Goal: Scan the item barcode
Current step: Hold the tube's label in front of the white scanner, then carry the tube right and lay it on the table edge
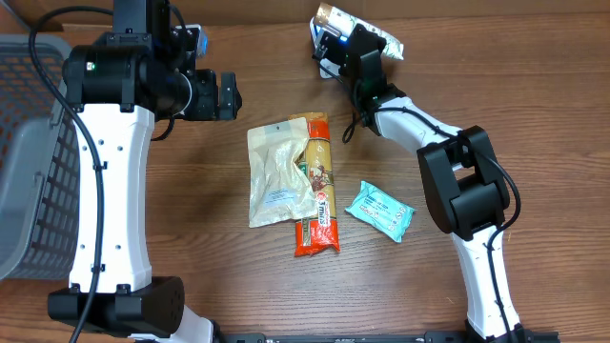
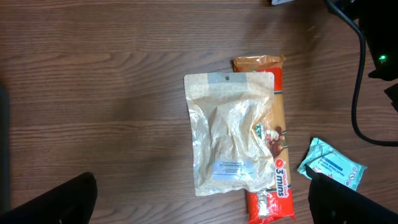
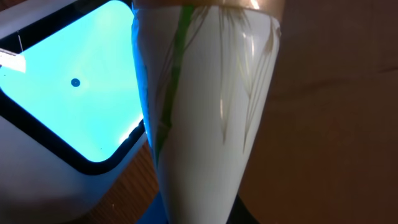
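The robot's right gripper should put the white tube down on the bare table [image 1: 496,197] past the teal packet, away from the noodle pack.
My right gripper [image 1: 345,52] is shut on a white tube with a gold end [image 1: 370,30], held up at the far edge of the table. In the right wrist view the white tube [image 3: 205,112] fills the middle, green lines printed on it, right beside the scanner [image 3: 62,99] with its glowing cyan window. The scanner [image 1: 321,38] shows in the overhead view as a blue glow just left of the gripper. No barcode is visible. My left gripper [image 1: 225,95] hovers open over the table with nothing between its fingers [image 2: 56,199].
A beige clear-front pouch [image 2: 230,134] lies partly over an orange-red noodle pack [image 2: 280,180] mid-table. A teal packet [image 2: 333,165] lies to their right. A grey mesh basket [image 1: 29,143] stands at the left edge.
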`<state>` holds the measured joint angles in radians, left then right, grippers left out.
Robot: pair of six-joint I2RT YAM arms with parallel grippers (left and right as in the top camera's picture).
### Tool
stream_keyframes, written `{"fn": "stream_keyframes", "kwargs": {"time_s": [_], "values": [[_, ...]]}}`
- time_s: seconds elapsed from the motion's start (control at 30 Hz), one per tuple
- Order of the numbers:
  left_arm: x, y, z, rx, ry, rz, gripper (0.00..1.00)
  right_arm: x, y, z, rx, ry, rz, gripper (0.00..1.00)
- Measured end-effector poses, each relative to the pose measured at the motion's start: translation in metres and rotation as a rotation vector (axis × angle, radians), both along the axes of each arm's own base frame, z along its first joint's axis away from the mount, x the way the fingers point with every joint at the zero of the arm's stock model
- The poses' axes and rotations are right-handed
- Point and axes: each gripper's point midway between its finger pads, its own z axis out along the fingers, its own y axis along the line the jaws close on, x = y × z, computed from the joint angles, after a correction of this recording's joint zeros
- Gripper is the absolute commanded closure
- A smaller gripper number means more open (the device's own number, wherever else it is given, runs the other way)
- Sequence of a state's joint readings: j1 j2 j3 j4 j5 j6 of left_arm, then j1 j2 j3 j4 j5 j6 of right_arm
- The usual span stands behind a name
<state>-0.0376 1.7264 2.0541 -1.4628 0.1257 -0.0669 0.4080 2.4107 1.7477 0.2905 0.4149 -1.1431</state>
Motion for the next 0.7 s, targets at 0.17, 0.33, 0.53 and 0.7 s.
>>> {"fn": "stream_keyframes", "kwargs": {"time_s": [0.17, 0.33, 0.53, 0.7], "values": [[0.000, 0.000, 0.000, 0.000, 0.000, 0.000, 0.00, -0.001, 0.002, -0.008, -0.066, 0.016, 0.028, 0.96], [0.000, 0.000, 0.000, 0.000, 0.000, 0.000, 0.00, -0.002, 0.005, -0.019, -0.120, 0.032, 0.050, 0.96], [0.000, 0.000, 0.000, 0.000, 0.000, 0.000, 0.01, -0.002, 0.008, -0.022, -0.151, 0.026, 0.058, 0.96], [0.000, 0.000, 0.000, 0.000, 0.000, 0.000, 0.00, -0.003, 0.005, -0.020, -0.178, 0.020, 0.031, 0.96]]}}
